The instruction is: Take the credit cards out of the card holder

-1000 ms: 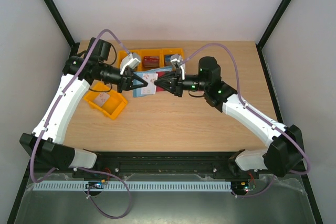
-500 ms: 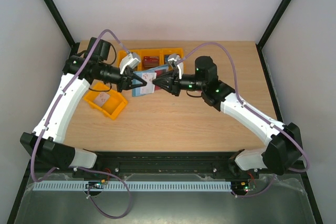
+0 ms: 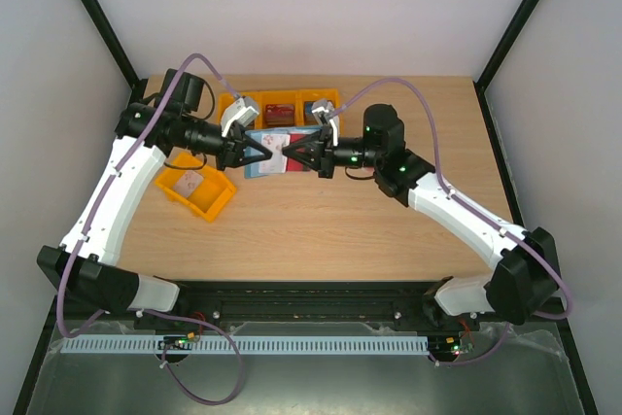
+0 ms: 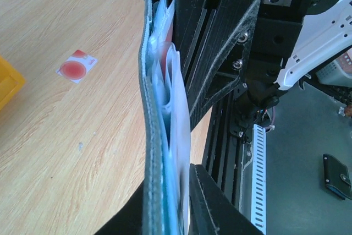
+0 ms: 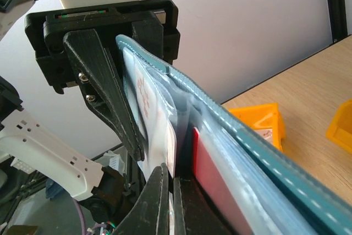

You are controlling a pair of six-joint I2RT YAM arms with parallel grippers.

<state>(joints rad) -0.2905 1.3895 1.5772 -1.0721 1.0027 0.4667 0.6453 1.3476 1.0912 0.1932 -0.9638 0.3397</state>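
My left gripper is to put the teal card holder down on the bare table (image 3: pixel 287 221) between the grippers and the black rail.
The teal card holder (image 3: pixel 257 166) hangs open above the table between both grippers, seen edge-on in the left wrist view (image 4: pixel 149 108). My left gripper (image 3: pixel 255 151) (image 4: pixel 165 207) is shut on one end of it. My right gripper (image 3: pixel 294 155) (image 5: pixel 171 177) is shut on the edge of a pale credit card with pinkish marking (image 5: pixel 177 147) that stands in a clear pocket. A red card (image 5: pixel 212 174) sits in the pocket beside it. A white credit card with a red round mark (image 4: pixel 76 66) lies flat on the table.
A row of orange bins (image 3: pixel 282 104) stands at the back behind the holder. Another orange bin (image 3: pixel 199 191) with a card in it sits under the left arm. The table's near edge and black rail (image 4: pixel 225 130) lie below the holder.
My right gripper has moved left to the holder and closed on the pale card's edge. The left arm has stayed in place with the holder.
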